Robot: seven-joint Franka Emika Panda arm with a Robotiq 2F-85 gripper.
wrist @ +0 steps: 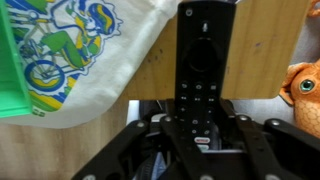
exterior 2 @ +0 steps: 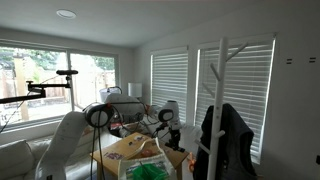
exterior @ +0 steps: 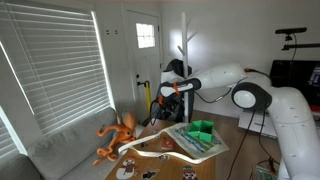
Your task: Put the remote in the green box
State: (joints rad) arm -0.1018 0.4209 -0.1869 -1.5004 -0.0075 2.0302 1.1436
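Next, I let go of the black remote inside the green box (exterior: 202, 130) that sits on the colourful printed cloth.
My gripper (wrist: 199, 140) is shut on a black remote (wrist: 203, 60), which sticks out ahead of the jaws in the wrist view. The gripper (exterior: 170, 96) hangs well above the table in an exterior view, and it also shows in the other exterior view (exterior 2: 170, 131). The green box (exterior: 202, 130) sits on a colourful printed cloth (exterior: 205, 143) on the table; its green wall shows at the left edge of the wrist view (wrist: 14, 70). A green thing (exterior 2: 150, 171) lies at the bottom of an exterior view.
An orange octopus-like plush (exterior: 119, 134) lies on the grey sofa (exterior: 60, 150) beside the table, and it shows at the right of the wrist view (wrist: 303, 92). A white coat stand (exterior: 186, 45) stands behind. The wooden table (wrist: 255, 60) lies below the remote.
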